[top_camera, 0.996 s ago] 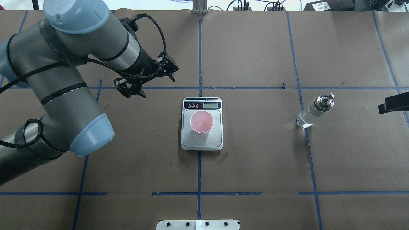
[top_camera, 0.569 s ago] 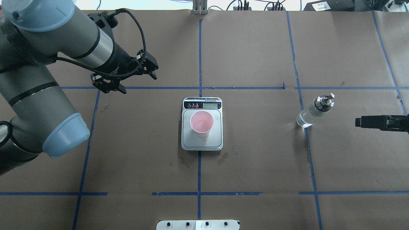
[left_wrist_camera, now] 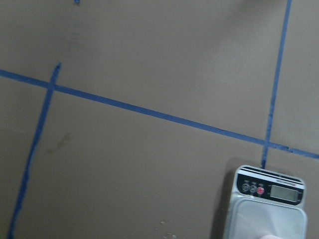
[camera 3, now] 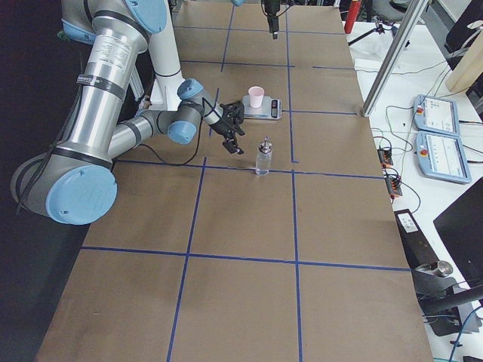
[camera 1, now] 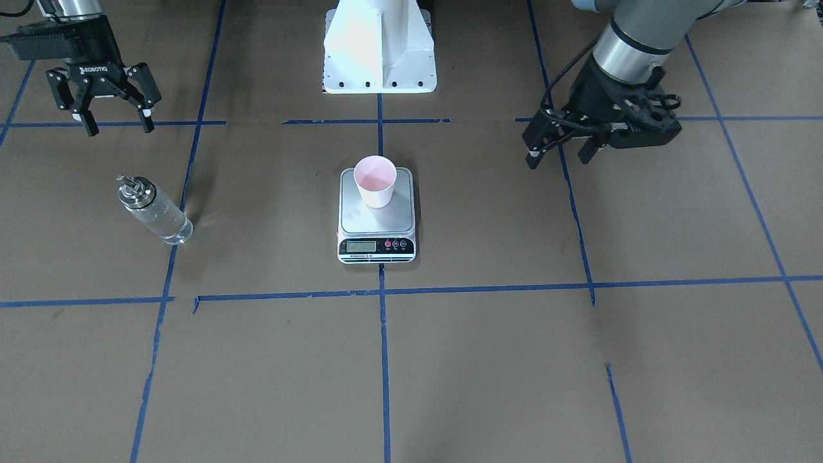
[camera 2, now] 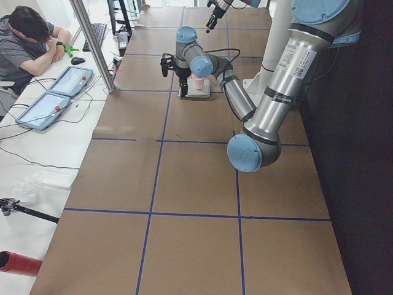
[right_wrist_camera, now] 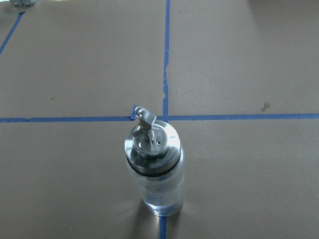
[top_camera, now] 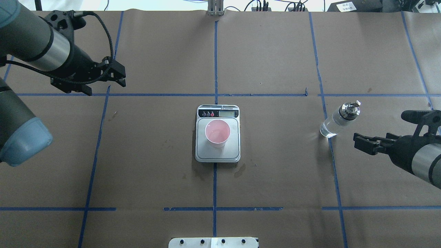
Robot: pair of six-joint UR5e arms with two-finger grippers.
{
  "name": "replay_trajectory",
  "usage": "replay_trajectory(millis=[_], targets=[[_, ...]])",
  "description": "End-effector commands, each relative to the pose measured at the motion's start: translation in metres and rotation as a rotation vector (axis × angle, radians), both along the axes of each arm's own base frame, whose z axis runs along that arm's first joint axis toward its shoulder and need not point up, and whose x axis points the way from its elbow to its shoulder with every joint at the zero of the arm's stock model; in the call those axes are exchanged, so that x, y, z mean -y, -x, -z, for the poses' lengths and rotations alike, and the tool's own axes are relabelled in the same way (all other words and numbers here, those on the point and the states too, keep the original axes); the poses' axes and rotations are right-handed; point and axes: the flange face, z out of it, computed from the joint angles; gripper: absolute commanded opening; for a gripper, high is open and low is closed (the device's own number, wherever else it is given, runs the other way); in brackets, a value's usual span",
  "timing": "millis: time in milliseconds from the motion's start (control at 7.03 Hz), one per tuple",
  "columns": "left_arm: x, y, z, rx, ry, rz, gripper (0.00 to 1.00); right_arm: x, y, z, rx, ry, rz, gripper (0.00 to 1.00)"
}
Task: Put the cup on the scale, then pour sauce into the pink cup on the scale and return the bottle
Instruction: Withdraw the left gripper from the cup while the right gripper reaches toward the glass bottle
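Next, my right gripper closes on the upper body (camera 1: 155, 211) (right_wrist_camera: 160, 183) of the glass bottle, under the silver cap.
The pink cup (top_camera: 217, 132) stands upright on the scale (top_camera: 234, 151) at the table's middle, seen too in the front view, cup (camera 1: 375, 181) on scale (camera 1: 360, 222). The glass bottle (top_camera: 339, 119) with a silver cap stands upright to the right, with clear sauce in it; the right wrist view looks down on the bottle (right_wrist_camera: 154, 169). My right gripper (top_camera: 379, 126) is open and empty, just right of the bottle, apart from it. My left gripper (top_camera: 106, 88) is open and empty, far left of the scale. The left wrist view shows the scale's display end (left_wrist_camera: 269, 186).
Brown paper with a blue tape grid (top_camera: 215, 69) covers the table. The robot's white base plate (camera 1: 379, 45) is at the near edge. An operator (camera 2: 31, 43) sits at a side desk with tablets (camera 2: 58, 92) beyond the table's far side.
My left arm has drawn back to the left, away from the scale. My right gripper has come in from the right edge toward the bottle. Cup, scale and bottle have not moved.
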Motion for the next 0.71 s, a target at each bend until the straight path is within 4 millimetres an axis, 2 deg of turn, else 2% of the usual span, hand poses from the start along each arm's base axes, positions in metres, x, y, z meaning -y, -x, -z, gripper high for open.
replay_trajectory(millis=[0, 142, 285, 569], targets=[[0.005, 0.042, -0.061, 0.096, -0.084, -0.071, 1.00, 0.006, 0.033, -0.029, -0.005, -0.079, -0.050, 1.00], [0.008, 0.058, -0.077, 0.122, -0.108, -0.086, 1.00, 0.007, 0.045, -0.034, -0.018, -0.102, -0.073, 1.00], [0.008, 0.061, -0.087, 0.138, -0.123, -0.110, 1.00, 0.011, 0.066, -0.034, -0.016, -0.124, -0.091, 1.00], [0.010, 0.061, -0.093, 0.149, -0.128, -0.118, 1.00, 0.018, 0.081, -0.045, -0.041, -0.141, -0.115, 1.00]])
